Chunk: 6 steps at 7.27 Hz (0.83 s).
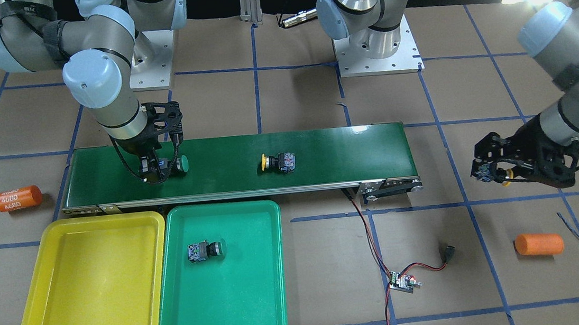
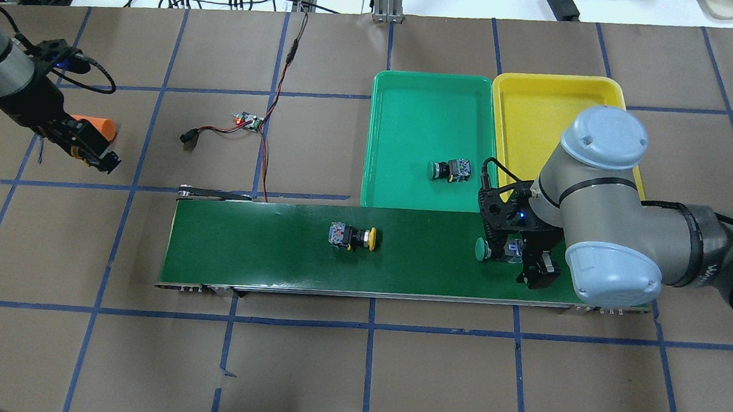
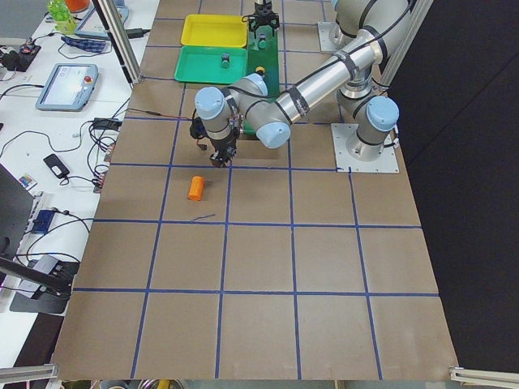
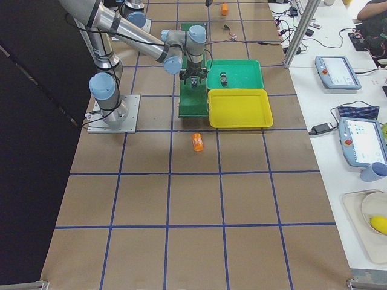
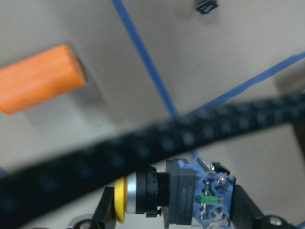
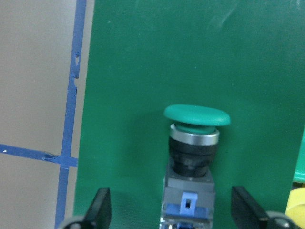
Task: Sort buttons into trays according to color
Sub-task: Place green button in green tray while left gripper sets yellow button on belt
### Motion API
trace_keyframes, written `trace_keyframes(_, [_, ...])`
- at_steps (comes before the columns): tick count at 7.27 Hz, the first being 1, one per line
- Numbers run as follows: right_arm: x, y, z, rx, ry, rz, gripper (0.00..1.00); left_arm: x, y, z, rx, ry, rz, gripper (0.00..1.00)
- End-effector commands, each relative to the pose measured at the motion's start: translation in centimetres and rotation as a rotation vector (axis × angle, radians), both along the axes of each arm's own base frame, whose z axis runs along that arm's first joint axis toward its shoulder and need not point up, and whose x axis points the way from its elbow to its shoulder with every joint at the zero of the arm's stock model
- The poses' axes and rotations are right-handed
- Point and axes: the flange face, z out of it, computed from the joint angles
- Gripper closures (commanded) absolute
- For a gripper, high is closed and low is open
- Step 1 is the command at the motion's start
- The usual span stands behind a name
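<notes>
The robot's left gripper needs to let go of its yellow button, now held above the table, on the belt's empty end (image 1: 371, 157), just behind the metal drive bracket.
My right gripper (image 1: 158, 170) is open over the belt's end by the trays, its fingers either side of a green button (image 6: 195, 143) that lies on the belt (image 2: 483, 249); I see no contact. My left gripper (image 2: 89, 154) is off the belt's other end, shut on a yellow button (image 5: 171, 198), held above the table (image 1: 503, 178). A second yellow button (image 1: 279, 162) lies mid-belt. A second green button (image 1: 205, 251) lies in the green tray (image 1: 229, 306). The yellow tray (image 1: 89, 288) beside it holds nothing.
The dark-green conveyor belt (image 1: 331, 153) runs across the table. An orange cylinder (image 1: 18, 198) lies off its tray-side end and another (image 1: 538, 244) lies near my left gripper. A small circuit board (image 1: 403, 281) with red-black wires lies in front of the belt.
</notes>
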Motion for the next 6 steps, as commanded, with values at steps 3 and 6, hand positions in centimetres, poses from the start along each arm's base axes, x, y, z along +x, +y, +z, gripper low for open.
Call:
trace_keyframes(3, [0.1,-1.5,1.3,-0.14,0.001,0.0,0.84,-14.4,3.6,-1.2,0.085,-0.064,0.287,1.0])
trace_keyframes(6, [1.5,-8.9,1.7,-0.239,-0.048,0.065,0.84,-19.2,7.0,-4.3,0.104,-0.09,0.344,1.0])
